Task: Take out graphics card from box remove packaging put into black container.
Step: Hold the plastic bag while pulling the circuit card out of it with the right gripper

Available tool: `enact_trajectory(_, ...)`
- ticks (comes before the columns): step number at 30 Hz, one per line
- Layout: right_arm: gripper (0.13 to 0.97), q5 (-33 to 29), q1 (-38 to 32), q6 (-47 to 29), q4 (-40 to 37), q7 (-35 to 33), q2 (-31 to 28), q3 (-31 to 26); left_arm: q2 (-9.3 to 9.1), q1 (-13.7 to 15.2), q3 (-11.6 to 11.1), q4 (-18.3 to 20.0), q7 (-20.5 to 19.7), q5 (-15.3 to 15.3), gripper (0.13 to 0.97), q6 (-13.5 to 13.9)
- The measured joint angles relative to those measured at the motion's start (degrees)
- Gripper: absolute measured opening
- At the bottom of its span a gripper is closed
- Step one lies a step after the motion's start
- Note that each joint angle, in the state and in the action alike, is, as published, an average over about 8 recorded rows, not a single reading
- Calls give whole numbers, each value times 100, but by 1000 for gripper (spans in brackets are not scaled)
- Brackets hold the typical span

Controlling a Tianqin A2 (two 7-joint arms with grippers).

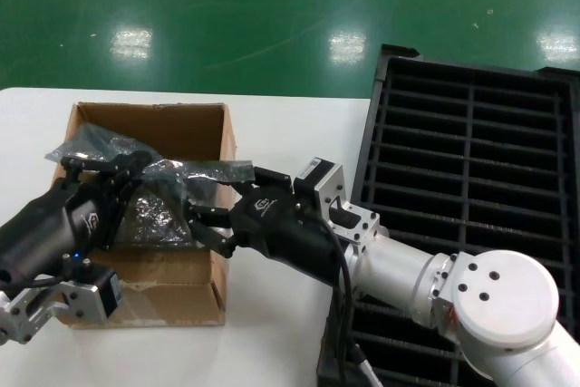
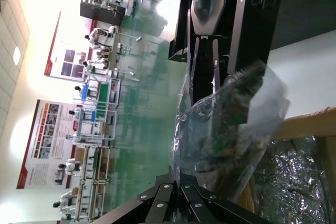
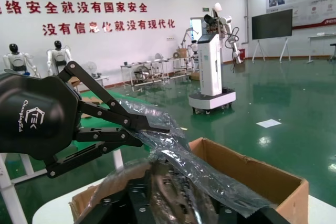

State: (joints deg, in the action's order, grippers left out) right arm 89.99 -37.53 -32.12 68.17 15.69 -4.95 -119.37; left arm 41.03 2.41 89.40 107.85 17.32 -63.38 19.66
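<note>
Loose packaging still drapes around the graphics card's end, so next my right gripper takes the card by its connector end (image 3: 176, 195) while my left gripper holds the packaging back.
The brown cardboard box (image 1: 214, 289) stands on the white table at the left. My left gripper (image 1: 143, 172) is above it, shut on an edge of the translucent grey packaging (image 1: 195, 169); its closed jaws show in the left wrist view (image 2: 179, 181). My right gripper (image 1: 196, 221) reaches in from the right, and its jaws stand apart on either side of the packaging. The black container (image 1: 373, 147) lies at the right.
More crinkled silver bag (image 2: 302, 182) lies inside the box (image 2: 307, 121). The right arm's forearm crosses the container's near left corner. Beyond the table's far edge is the green floor (image 1: 272, 6).
</note>
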Motion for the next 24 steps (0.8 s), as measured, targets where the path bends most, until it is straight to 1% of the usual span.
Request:
enact_trajectory(1, 352, -4, 5, -3, 8, 16, 0, -4, 0, 0, 0, 0, 0, 0, 140, 0)
enact_trajectory(5, 352, -16, 32, -17, 52, 81, -9, -20, 0, 0, 0, 0, 0, 0, 140, 0)
enact_trajectory(13, 554, -12, 58, -20, 54, 113, -4, -15, 0, 0, 0, 0, 0, 0, 140, 0)
enact_trajectory(22, 588, 52, -11, -49, -23, 172, 10, 39, 0, 0, 0, 0, 0, 0, 140, 0)
enact_trajectory(24, 578, 70, -18, -71, -28, 177, 6, 44, 0, 0, 0, 0, 0, 0, 140, 0)
